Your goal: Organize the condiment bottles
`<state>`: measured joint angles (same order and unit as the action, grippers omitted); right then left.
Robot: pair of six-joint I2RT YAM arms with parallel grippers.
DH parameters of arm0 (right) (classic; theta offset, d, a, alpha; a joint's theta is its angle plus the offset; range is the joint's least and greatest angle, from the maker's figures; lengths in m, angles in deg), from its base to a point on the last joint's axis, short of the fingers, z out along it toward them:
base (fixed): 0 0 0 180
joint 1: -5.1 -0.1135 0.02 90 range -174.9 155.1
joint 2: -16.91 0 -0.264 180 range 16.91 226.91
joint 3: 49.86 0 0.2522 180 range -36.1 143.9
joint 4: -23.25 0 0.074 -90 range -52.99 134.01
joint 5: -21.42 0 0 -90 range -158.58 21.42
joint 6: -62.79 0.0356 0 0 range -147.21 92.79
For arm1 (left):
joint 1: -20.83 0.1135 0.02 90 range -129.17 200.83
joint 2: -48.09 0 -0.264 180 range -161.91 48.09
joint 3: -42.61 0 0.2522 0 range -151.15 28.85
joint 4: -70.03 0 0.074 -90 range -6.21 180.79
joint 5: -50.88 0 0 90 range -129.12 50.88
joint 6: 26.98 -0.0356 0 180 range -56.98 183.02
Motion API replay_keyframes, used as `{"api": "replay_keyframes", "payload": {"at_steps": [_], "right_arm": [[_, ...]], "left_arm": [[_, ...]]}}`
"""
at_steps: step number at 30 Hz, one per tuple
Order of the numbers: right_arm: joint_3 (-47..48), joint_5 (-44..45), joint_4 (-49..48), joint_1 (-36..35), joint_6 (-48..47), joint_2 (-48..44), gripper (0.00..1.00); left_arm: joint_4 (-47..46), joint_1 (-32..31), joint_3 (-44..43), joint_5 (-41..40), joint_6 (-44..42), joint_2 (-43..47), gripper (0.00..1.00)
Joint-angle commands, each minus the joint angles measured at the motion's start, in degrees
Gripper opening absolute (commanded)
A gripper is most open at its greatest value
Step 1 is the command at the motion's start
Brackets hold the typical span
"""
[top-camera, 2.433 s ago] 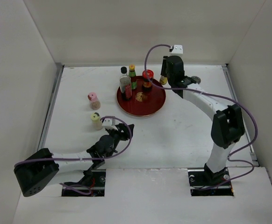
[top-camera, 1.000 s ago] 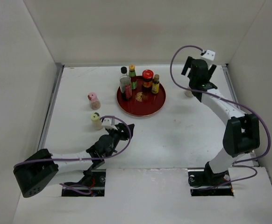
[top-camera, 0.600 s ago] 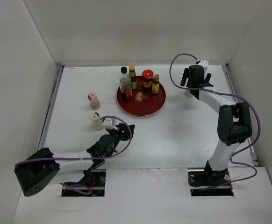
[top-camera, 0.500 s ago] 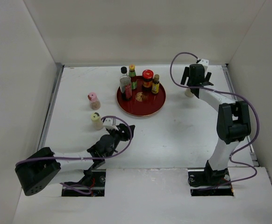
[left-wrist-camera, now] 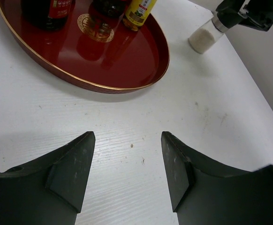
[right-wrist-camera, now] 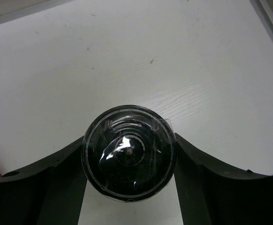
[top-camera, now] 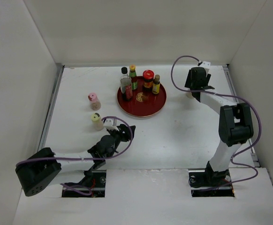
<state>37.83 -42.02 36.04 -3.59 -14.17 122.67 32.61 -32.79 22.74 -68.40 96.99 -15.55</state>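
The grey-lidded shaker will go down at the round red tray's gold emblem [top-camera: 140, 98], beside the tall clear bottle, from my right gripper.
The round red tray [top-camera: 141, 107] holds the tall clear black-capped bottle [top-camera: 125, 83], the green yellow-capped bottle [top-camera: 132, 77], the red-lidded jar [top-camera: 148, 79] and the yellow brown-capped bottle [top-camera: 156, 84]. The pink-capped bottle [top-camera: 94, 101] and the cream bottle [top-camera: 97, 122] stand on the table left of the tray. My right gripper [right-wrist-camera: 128, 140] is over the grey-lidded shaker [right-wrist-camera: 129, 152] at the far right, with a finger against each side of its lid. The shaker also shows in the left wrist view [left-wrist-camera: 203, 38]. My left gripper [left-wrist-camera: 128, 140] is open and empty, low over the table near the tray's front.
White walls close in the table on three sides. A raised metal edge [top-camera: 228, 75] runs along the right side near the shaker. The left arm lies low across the near left of the table.
My right gripper let go of the yellow brown-capped bottle on the tray, swung right to the grey-lidded shaker and came down around its lid. The left arm has not moved.
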Motion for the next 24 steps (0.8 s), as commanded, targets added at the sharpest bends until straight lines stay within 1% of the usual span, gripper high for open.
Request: {"api": "replay_keyframes", "payload": {"at_steps": [1,5,7,9,12,14,17,20,24], "right_arm": [[-5.0,3.84,-7.55,-3.73,-0.38,-9.75,0.55],[-13.79,4.98,-7.99,-10.41,0.67,-18.81,0.55],[-17.31,4.99,-8.08,-14.1,1.9,-22.77,0.55],[-18.64,4.99,-8.08,-18.32,2.25,-25.41,0.54],[-16.55,4.72,-8.17,-24.21,2.34,-26.3,0.54],[-13.57,3.94,-8.52,-27.02,2.08,-24.47,0.54],[-7.86,0.95,-11.15,-29.76,1.47,-18.24,0.54],[-1.27,-0.46,-13.52,-30.9,1.38,-10.33,0.55],[6.99,-0.55,-14.67,-32.13,-0.29,-1.36,0.56]], "left_arm": [[-3.4,-0.2,-1.8,0.8,0.48,1.23,0.57],[-5.42,-0.73,-0.84,2.12,-0.05,4.13,0.57],[-6.04,-0.82,-0.92,2.21,-0.05,3.96,0.57],[-6.56,-1.34,-1.19,2.64,-0.31,3.78,0.57],[-7.35,-1.35,-1.54,2.65,-1.02,3.96,0.57],[-7.62,-1.09,-1.01,2.56,-1.19,5.36,0.57],[-6.92,0.05,-0.05,1.68,-1.37,7.91,0.57],[-6.57,1.99,1.18,1.5,-1.11,9.66,0.57],[-2.79,3.31,1.54,1.24,-0.75,12.04,0.57]]}}
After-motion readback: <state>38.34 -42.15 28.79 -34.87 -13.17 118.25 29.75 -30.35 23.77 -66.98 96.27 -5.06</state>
